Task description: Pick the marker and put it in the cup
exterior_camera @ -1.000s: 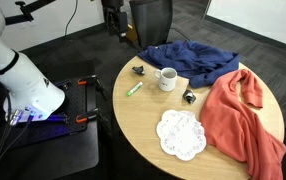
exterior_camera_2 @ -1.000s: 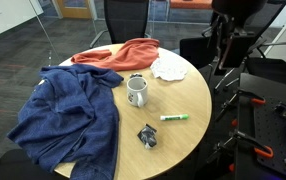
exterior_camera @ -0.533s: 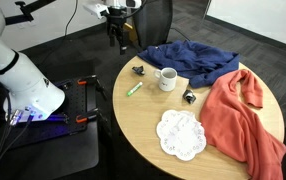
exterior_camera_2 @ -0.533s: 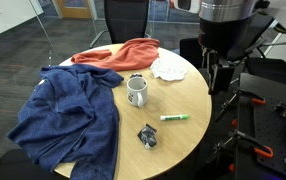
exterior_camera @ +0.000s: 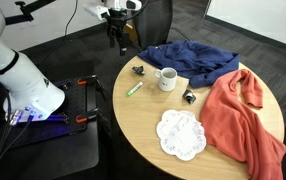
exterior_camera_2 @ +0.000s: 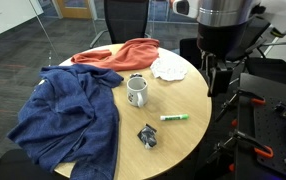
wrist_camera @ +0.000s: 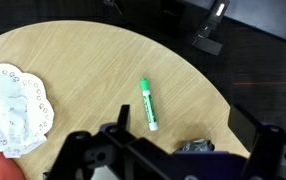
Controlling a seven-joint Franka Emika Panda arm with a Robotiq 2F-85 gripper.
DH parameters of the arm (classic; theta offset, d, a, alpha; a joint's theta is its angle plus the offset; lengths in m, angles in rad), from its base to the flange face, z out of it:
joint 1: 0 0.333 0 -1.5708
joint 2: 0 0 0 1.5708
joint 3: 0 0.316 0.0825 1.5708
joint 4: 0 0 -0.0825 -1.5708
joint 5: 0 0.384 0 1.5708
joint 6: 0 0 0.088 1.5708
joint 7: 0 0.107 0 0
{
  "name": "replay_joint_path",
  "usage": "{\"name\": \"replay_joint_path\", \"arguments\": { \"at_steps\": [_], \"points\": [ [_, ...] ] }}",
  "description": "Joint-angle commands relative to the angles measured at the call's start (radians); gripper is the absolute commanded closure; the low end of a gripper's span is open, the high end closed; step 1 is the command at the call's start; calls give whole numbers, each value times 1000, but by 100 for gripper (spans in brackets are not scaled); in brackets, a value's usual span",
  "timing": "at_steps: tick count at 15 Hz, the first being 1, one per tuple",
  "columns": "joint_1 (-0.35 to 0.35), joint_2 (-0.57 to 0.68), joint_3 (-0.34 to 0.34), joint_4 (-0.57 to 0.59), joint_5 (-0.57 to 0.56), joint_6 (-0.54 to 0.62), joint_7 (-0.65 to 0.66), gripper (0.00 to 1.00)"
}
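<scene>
The green marker is next, and my gripper needs to go to it and close on the body's end (exterior_camera: 138,86) (wrist_camera: 151,120) opposite the marker's cap.
The green marker (exterior_camera: 134,88) lies flat on the round wooden table near its edge; it also shows in the other exterior view (exterior_camera_2: 175,117) and in the wrist view (wrist_camera: 147,104). The white mug (exterior_camera: 168,79) (exterior_camera_2: 137,91) stands upright beside the blue cloth, handle to the side, a short way from the marker; the wrist view does not show it. My gripper (exterior_camera: 115,38) hangs high above and beyond the table edge (exterior_camera_2: 221,78), apart from the marker. In the wrist view my gripper (wrist_camera: 183,120) is open and empty.
A blue cloth (exterior_camera: 195,60) and a red cloth (exterior_camera: 241,120) cover the far part of the table. A white lacy doily (exterior_camera: 181,135) lies near the edge. Small dark wrappers sit by the mug (exterior_camera: 139,69) (exterior_camera: 190,97); one shows in the wrist view (wrist_camera: 193,147).
The arm has come down and into view over the last second; its white wrist now shows above the table edge. Nothing on the table has moved.
</scene>
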Motion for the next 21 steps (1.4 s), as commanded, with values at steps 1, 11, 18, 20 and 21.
{"name": "replay_joint_path", "arguments": {
  "at_steps": [1, 11, 18, 20, 21],
  "points": [
    [0, 116, -10, 25, -17, 105, -7, 0],
    [-3, 428, -60, 112, -98, 301, 12, 0],
    [24, 621, -97, 227, -126, 300, 26, 0],
    [30, 661, -97, 253, -121, 296, 23, 0],
    [34, 679, -96, 264, -119, 295, 22, 0]
  ]
}}
